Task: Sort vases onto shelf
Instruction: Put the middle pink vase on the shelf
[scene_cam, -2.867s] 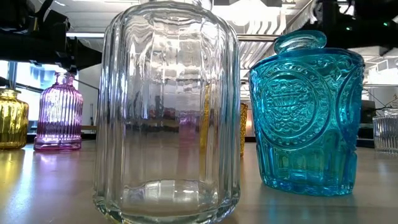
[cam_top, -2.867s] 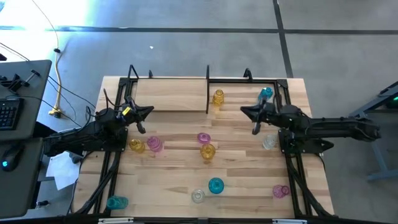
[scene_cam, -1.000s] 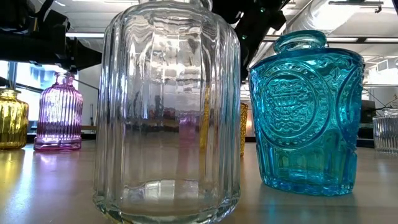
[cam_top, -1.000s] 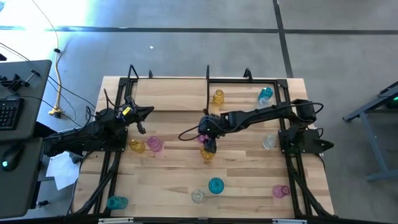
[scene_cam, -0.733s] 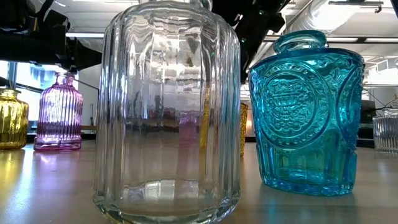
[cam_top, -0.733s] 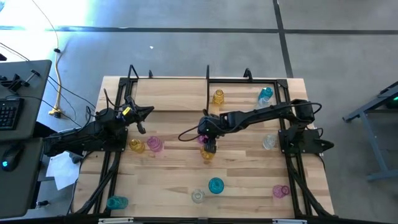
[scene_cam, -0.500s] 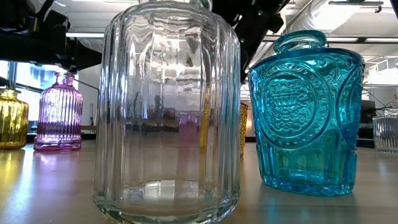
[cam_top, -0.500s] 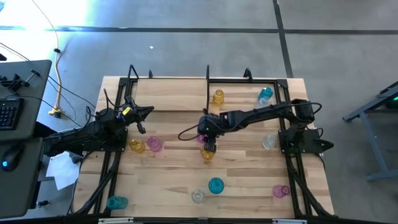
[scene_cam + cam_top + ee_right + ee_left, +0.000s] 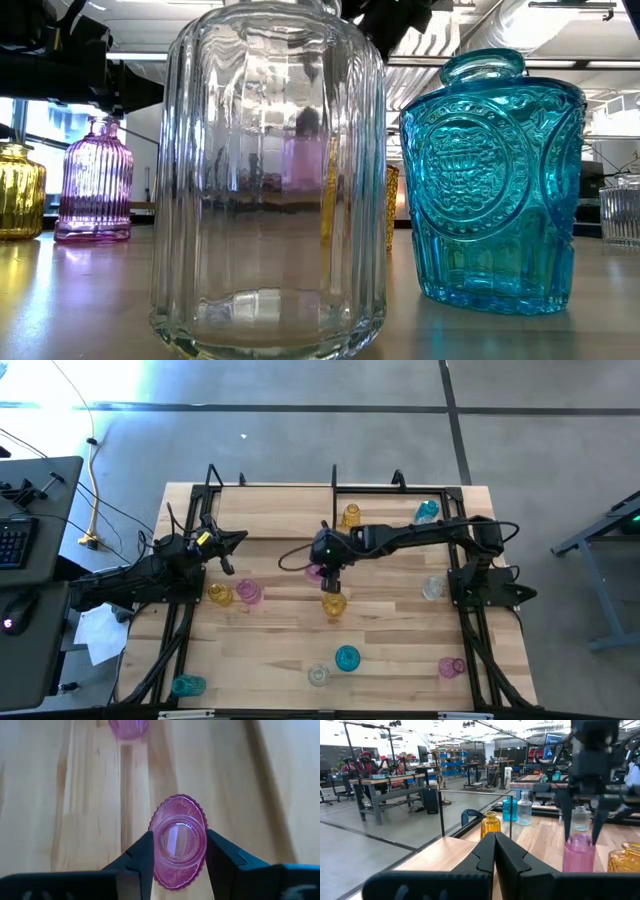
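Next, my right gripper releases the pink vase on the empty shelf board, across the black bar (image 9: 305, 522) from the amber vase.
My right gripper (image 9: 178, 846) is shut on a ribbed pink vase (image 9: 316, 571) in mid-table, just in front of the shelf (image 9: 335, 510). The low view shows this vase (image 9: 300, 160) above the tabletop, seen through a clear vase (image 9: 268, 180). An amber vase (image 9: 351, 516) and a teal vase (image 9: 428, 511) stand on the table, right of the shelf. Another amber vase (image 9: 333, 603) stands on the table just nearer than the gripper. My left gripper (image 9: 495, 846) is shut and waits near the table's left edge. My right gripper pinches the pink vase's narrow neck (image 9: 158, 840) between its two fingers (image 9: 144, 851), one on either side. The fingers come from above, pointing down. The vase (image 9: 578, 854) hangs upright below them, lifted clear of the table.
On the table stand an amber vase (image 9: 220, 594) and a pink vase (image 9: 249, 593) at the left, teal (image 9: 347, 657) and clear (image 9: 318, 676) vases near the front, a teal one (image 9: 188, 685) at the near left corner, and clear (image 9: 432, 588) and pink (image 9: 452, 667) ones at the right.
My right gripper has risen and moved a little toward the far edge and the left, carrying the pink vase. The vase stood on the table beside the amber one and is now lifted clear, upright.
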Robot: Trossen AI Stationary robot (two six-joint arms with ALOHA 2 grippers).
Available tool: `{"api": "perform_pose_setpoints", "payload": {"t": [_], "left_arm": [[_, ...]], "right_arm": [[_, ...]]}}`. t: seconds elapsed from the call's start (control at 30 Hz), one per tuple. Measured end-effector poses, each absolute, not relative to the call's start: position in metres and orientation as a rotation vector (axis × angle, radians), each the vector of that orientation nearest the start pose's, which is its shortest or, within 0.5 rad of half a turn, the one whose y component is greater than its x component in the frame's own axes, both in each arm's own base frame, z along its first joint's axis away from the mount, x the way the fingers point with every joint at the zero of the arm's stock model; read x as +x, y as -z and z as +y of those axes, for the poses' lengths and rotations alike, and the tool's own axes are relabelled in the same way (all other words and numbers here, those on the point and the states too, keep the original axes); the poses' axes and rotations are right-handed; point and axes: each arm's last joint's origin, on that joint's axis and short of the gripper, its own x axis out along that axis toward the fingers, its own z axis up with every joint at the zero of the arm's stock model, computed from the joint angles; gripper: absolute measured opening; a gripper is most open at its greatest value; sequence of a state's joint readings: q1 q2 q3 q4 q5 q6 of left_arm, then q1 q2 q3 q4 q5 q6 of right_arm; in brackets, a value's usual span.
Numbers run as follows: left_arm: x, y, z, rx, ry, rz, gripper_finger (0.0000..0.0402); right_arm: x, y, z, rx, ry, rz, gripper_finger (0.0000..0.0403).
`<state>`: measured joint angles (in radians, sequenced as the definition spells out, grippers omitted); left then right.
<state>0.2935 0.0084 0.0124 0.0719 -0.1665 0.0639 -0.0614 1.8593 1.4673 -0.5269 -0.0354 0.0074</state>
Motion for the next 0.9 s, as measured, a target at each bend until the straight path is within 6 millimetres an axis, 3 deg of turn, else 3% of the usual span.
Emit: {"api": "perform_pose_setpoints", "payload": {"t": [0.4, 0.9], "left_arm": [[0.091, -0.174, 0.033, 0.068, -0.463, -0.062, 0.0001], [0.091, -0.173, 0.033, 0.067, -0.463, -0.056, 0.0001]], "right_arm": [[0.414, -0.275, -0.077, -0.037, -0.009, 0.838, 0.0115], [0.448, -0.269, -0.139, -0.180, -0.036, 0.959, 0.0114]]}}
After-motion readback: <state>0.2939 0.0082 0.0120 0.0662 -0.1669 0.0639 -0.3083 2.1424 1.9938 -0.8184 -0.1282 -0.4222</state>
